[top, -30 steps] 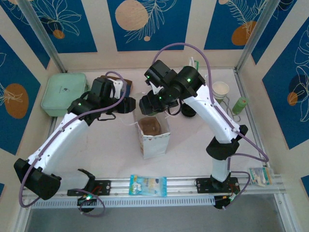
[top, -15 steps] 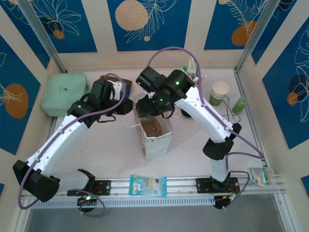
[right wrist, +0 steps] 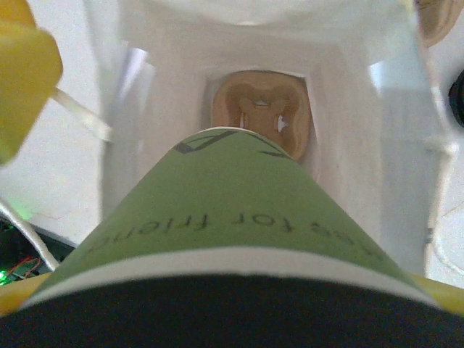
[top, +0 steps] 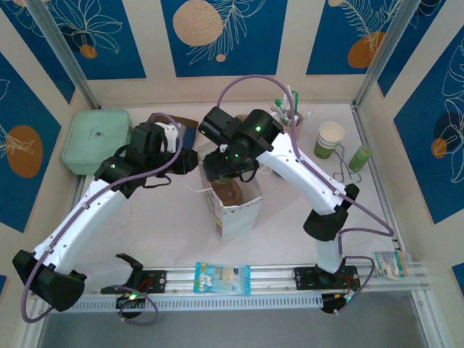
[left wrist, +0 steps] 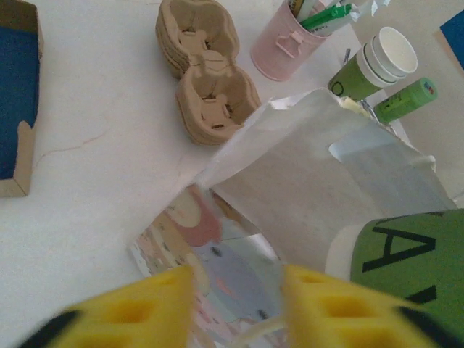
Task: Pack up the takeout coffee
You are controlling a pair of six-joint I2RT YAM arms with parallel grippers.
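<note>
The bag's printed side is loose in my open left gripper; next I pinch the bag's rim [left wrist: 262,248] to steady it before my right gripper lowers the coffee.
The takeout coffee [right wrist: 239,210], green below and cream above with a black lid, hangs over the mouth of an open white paper bag [top: 235,210]. My right gripper [top: 226,161] is shut on it, and its yellow fingers [right wrist: 444,293] show at the cup's sides. A brown cup carrier [right wrist: 257,112] lies at the bottom of the bag. My left gripper [left wrist: 235,304] is at the bag's left rim, fingers apart, with the printed bag wall [left wrist: 217,239] and a handle string in the gap. The cup's green side [left wrist: 413,264] shows just right of that gripper.
A stack of brown carriers [left wrist: 206,80] and a pink cup of stirrers [top: 290,116] stand behind the bag. Stacked paper cups [top: 330,139] and a green tube [top: 360,157] are at the right. A mint container [top: 94,138] sits far left, a snack packet [top: 222,278] on the front rail.
My right gripper has lowered the cup a little over the bag's mouth. The left gripper stays at the bag's left rim, shifted slightly left.
</note>
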